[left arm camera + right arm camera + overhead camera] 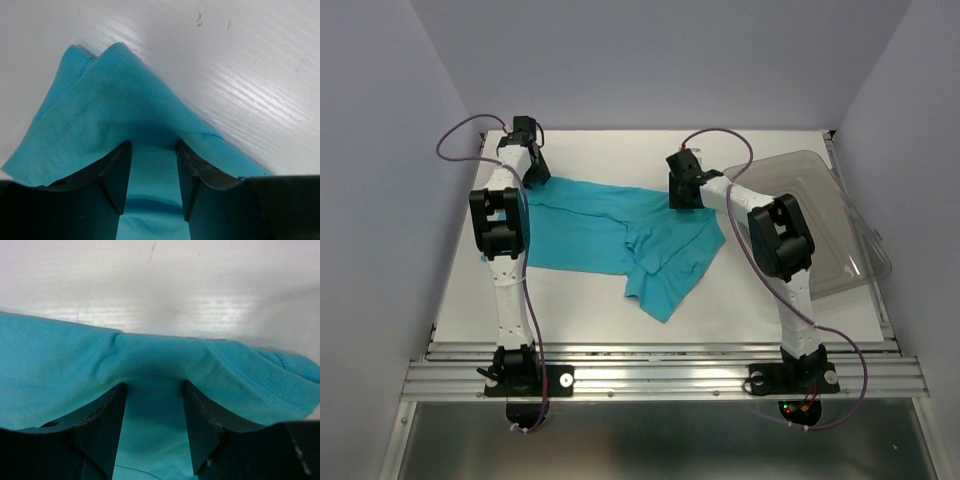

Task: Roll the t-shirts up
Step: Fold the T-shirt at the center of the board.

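The teal t-shirt's near corner (pixel 665 316) sticks out toward the metal rail, and my right gripper needs to go there next and close on it.
The teal t-shirt (pixel 620 235) lies crumpled and partly folded on the white table (pixel 600 300), its lower part bunched toward the front right. My left gripper (pixel 530 180) is at the shirt's far left edge. In the left wrist view its jaws (pixel 153 146) stand narrowly apart, with shirt cloth (pixel 100 115) gathered between them. My right gripper (pixel 682 196) is at the shirt's far right edge near the collar. Its jaws (pixel 153 386) stand apart over the cloth (pixel 60 365). The ribbed collar (pixel 295 375) shows at the right.
A clear grey-tinted plastic bin (pixel 800 165) lies at the right side of the table, close behind the right arm. Purple walls close in the table on the left, back and right. A metal rail (pixel 660 375) runs along the near edge.
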